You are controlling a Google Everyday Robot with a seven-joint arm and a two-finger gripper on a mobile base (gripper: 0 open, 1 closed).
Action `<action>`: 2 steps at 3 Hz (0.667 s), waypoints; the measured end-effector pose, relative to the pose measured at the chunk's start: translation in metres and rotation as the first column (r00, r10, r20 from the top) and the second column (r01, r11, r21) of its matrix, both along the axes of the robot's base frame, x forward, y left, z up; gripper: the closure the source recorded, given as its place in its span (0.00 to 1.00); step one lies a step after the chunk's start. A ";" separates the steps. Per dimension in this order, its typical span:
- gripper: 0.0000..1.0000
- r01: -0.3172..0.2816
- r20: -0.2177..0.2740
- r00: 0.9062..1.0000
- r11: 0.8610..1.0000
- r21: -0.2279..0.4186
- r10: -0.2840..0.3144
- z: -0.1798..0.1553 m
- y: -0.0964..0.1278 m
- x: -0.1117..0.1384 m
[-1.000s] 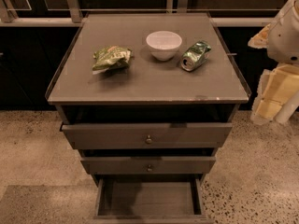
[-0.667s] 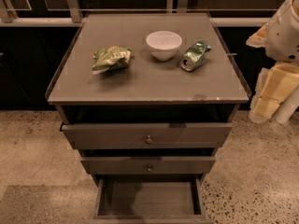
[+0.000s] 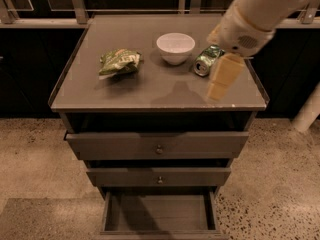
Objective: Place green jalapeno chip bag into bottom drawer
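Note:
The robot's gripper should next go to the green jalapeno chip bag's middle [image 3: 122,63] and close there, with its fingers coming down from above.
The green jalapeno chip bag [image 3: 119,62] lies wrinkled on the left part of the cabinet top [image 3: 150,91]. The bottom drawer [image 3: 160,231] is pulled out at the foot of the cabinet and nothing shows inside it. My gripper [image 3: 223,79] hangs from the white arm coming in from the upper right. It is over the right side of the cabinet top, far to the right of the bag and touching nothing.
A white bowl [image 3: 175,47] stands at the middle back of the top. A dented green can [image 3: 206,61] lies right of it, partly behind my gripper. The two knobbed drawers [image 3: 159,148] above are shut. A speckled floor surrounds the cabinet.
My arm has swung in from the right edge of the view to over the right side of the cabinet top. The bag, bowl and can have not moved.

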State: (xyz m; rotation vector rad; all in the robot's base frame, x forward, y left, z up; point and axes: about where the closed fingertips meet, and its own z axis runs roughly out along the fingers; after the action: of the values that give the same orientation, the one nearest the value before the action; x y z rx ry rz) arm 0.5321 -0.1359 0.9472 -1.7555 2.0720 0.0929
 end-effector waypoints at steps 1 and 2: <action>0.00 -0.095 0.044 0.995 0.995 0.042 0.093 -0.013 0.079 0.053; 0.00 -0.090 0.039 0.995 0.995 0.036 0.089 -0.014 0.074 0.055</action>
State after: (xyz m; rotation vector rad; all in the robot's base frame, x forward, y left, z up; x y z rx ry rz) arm 0.5870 -0.0620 0.9328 -1.8132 1.9528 0.1231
